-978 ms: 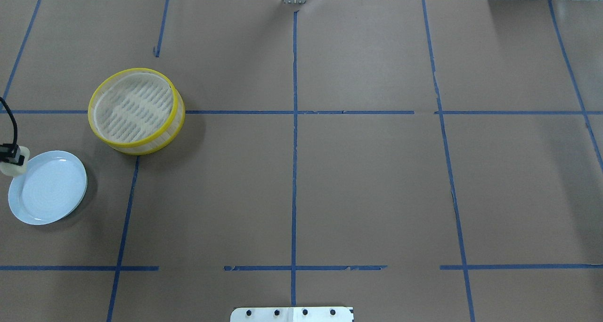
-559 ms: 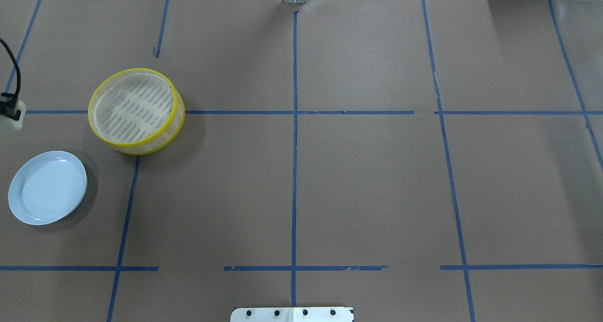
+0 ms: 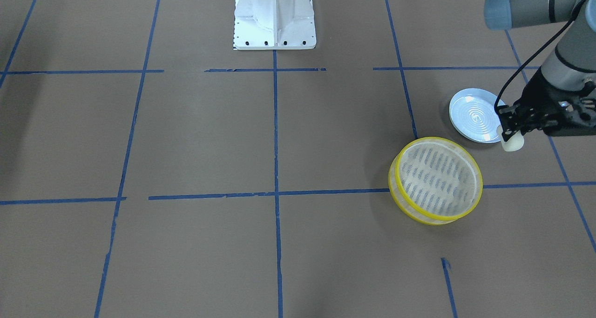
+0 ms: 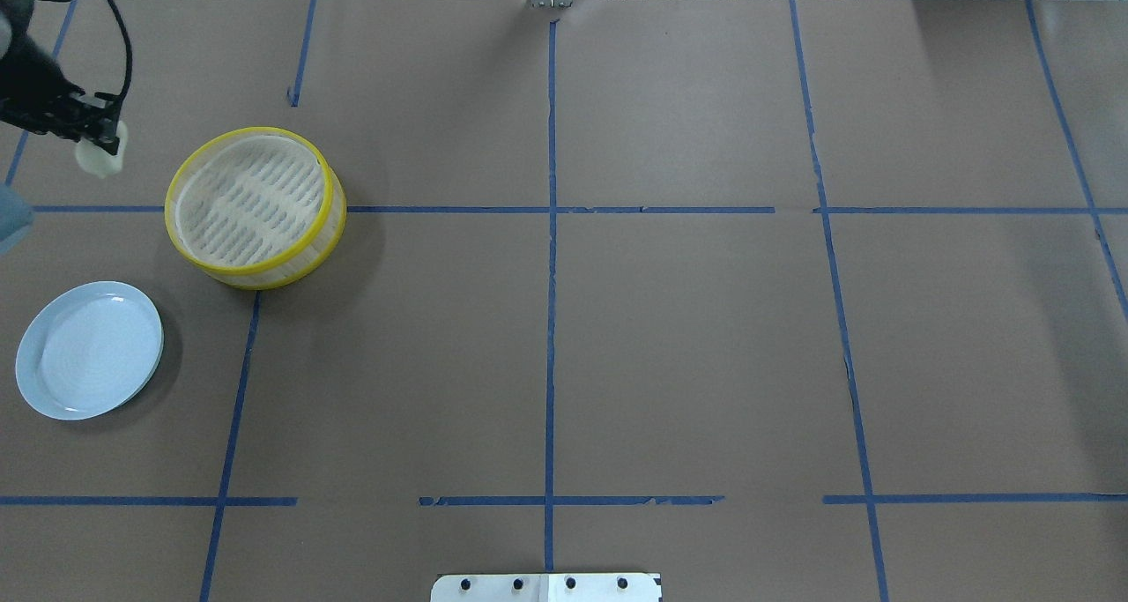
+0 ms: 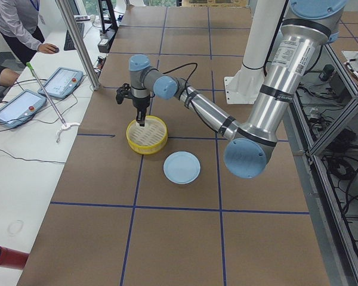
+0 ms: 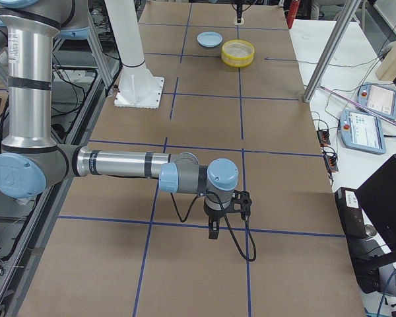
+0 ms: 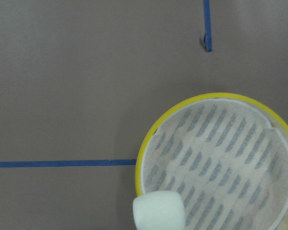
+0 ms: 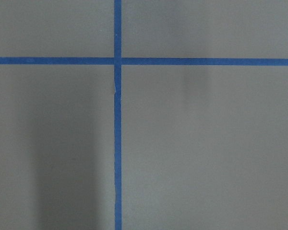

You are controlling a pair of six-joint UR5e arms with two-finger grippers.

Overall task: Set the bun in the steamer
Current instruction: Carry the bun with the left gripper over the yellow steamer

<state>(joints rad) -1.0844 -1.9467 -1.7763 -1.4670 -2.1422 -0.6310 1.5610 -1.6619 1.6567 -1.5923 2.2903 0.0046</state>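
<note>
My left gripper will release the bun on the middle of the steamer's whitish cloth liner (image 3: 437, 176) (image 7: 218, 184).
My left gripper (image 4: 99, 140) is shut on the bun (image 4: 103, 158), a small cream-white lump, and holds it in the air. In the overhead view it hangs left of the steamer (image 4: 293, 271), a round basket with a yellow rim and a whitish cloth liner. In the front-facing view the gripper (image 3: 509, 131) and bun (image 3: 512, 143) appear at the right edge of the plate. In the left wrist view the bun (image 7: 158, 211) hangs over the near rim of the empty steamer (image 7: 139, 165). My right gripper (image 6: 213, 232) shows only in the exterior right view, low over bare table; I cannot tell its state.
An empty pale blue plate (image 4: 88, 351) lies near the steamer on the robot's side, and shows in the front-facing view (image 3: 474, 117). Blue tape lines cross the brown table paper. The robot's white base plate (image 3: 274, 42) sits at the table's middle edge.
My left gripper, with the bun in it, has moved from the plate's edge away from the robot and toward the steamer. Plate and steamer have not moved.
</note>
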